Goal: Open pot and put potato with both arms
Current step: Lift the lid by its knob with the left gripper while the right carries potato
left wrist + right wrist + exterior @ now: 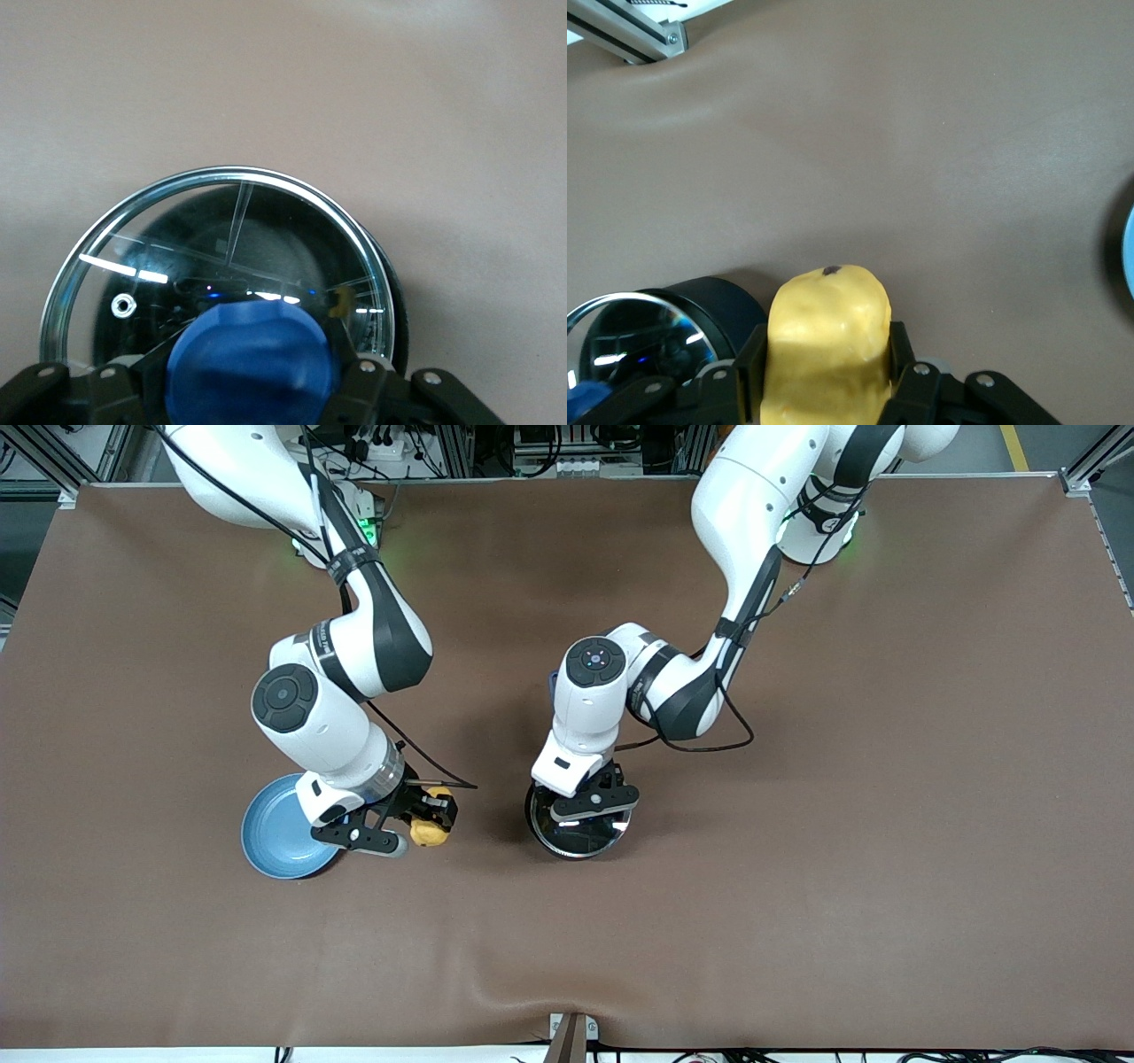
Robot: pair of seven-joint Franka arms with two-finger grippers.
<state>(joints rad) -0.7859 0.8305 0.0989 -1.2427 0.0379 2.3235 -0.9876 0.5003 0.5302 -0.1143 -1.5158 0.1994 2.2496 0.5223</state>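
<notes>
Next, my left gripper sets the glass lid free on the brown cloth (791, 802) next to the pot, across from the light-blue plate.
The black pot (578, 834) stands mid-table with its glass lid (221, 266) over it. The left arm hides most of its handle. My left gripper (592, 808) is straight above the pot, shut on the lid's blue knob (251, 365). I cannot tell whether the lid still rests on the steel rim. My right gripper (432, 822) is shut on the yellow potato (429, 835), one finger on each side of it (827, 341). It holds the potato high over the table between the plate and the pot (713, 305).
A flat light-blue plate (276, 840) lies beside the right gripper, toward the right arm's end, partly under that arm's wrist. Brown cloth covers the table. A cable loops from the left arm just above the pot.
</notes>
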